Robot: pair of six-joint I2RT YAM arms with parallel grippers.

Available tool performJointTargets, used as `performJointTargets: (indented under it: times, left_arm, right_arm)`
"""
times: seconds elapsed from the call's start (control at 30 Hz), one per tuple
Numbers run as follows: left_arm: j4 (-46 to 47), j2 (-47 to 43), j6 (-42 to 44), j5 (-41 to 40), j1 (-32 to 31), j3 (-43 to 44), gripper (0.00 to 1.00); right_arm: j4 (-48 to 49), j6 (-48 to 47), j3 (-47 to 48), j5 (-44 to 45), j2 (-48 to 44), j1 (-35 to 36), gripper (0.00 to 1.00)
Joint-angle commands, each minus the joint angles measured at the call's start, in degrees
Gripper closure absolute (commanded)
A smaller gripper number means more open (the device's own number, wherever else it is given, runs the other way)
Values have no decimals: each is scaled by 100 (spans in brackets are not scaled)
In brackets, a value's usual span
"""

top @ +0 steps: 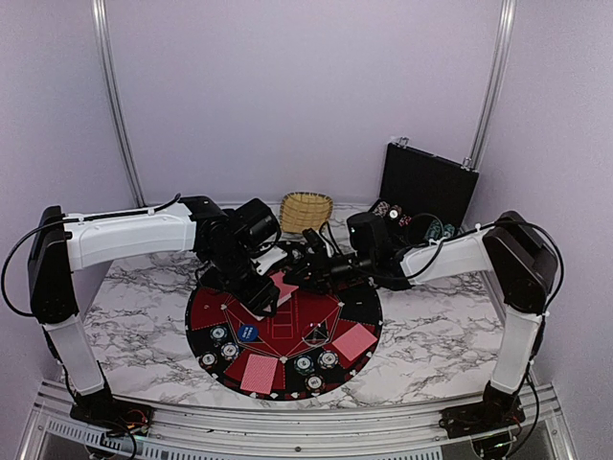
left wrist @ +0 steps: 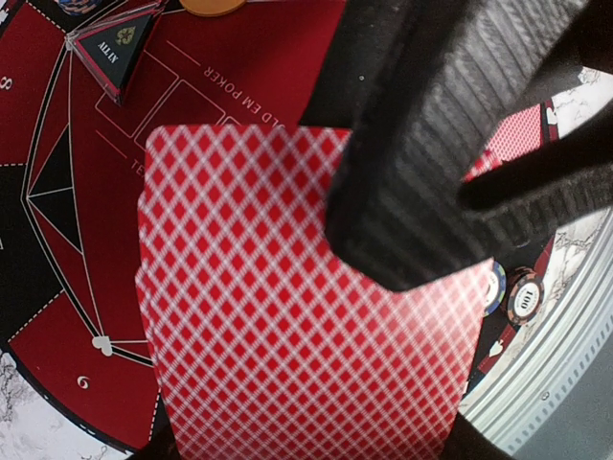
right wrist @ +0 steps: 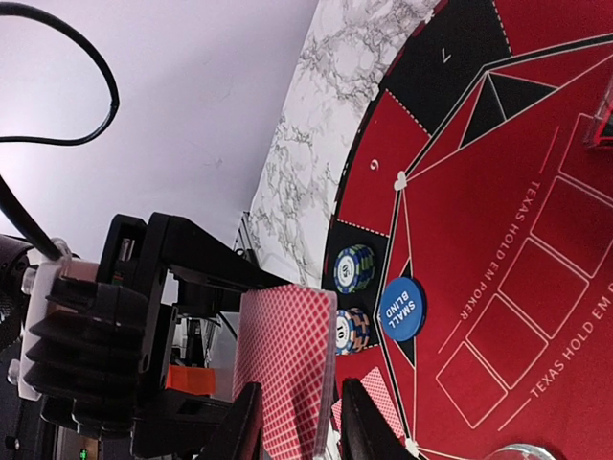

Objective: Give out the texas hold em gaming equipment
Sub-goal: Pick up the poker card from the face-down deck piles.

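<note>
My right fingers straddle the whole red-backed card stack, so next I pinch and draw off just the top card (right wrist: 285, 335) while my left gripper holds the rest.
My left gripper (top: 265, 290) is shut on a stack of red-backed cards (left wrist: 287, 316) and holds it above the far part of the mat; its fingers only show at the bottom corners of the left wrist view. My right gripper (right wrist: 302, 431) is open with its jaws on either side of the same cards (right wrist: 287, 364), and a gap shows on one side. One of its ribbed fingers (left wrist: 421, 144) lies over the card face. Teal-and-white chips (right wrist: 353, 268) and a blue "small blind" disc (right wrist: 400, 309) sit on the mat. More cards (top: 259, 372) lie face down at the near edge.
The round black-and-red mat (top: 206, 311) covers the middle of the marble table. A wicker basket (top: 306, 211) stands at the back. An open black case (top: 426, 182) with chips stands at the back right. An "all in" triangle (left wrist: 113, 48) and an orange disc (left wrist: 213, 6) lie on the mat.
</note>
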Motion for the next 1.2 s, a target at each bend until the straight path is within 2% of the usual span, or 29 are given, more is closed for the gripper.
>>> performJointTargets:
  times: [0.0, 0.13, 0.43, 0.63, 1.17]
  left_arm:
    - [-1, -213, 61, -42, 45, 130, 51]
    - [-1, -211, 55, -55, 45, 121, 51]
    - [-1, -243, 50, -41, 50, 112, 51]
    - [-1, -276, 34, -34, 50, 86, 51]
    - [-1, -286, 44, -54, 55, 46, 51]
  right_arm:
    - [-98, -140, 276, 33, 26, 60, 71]
    - [-107, -150, 297, 48, 82, 78, 69]
    - [-197, -202, 385, 137, 192, 77, 73]
    - [-247, -206, 412, 197, 201, 68, 81]
    - [-220, -156, 344, 289, 28, -50, 87]
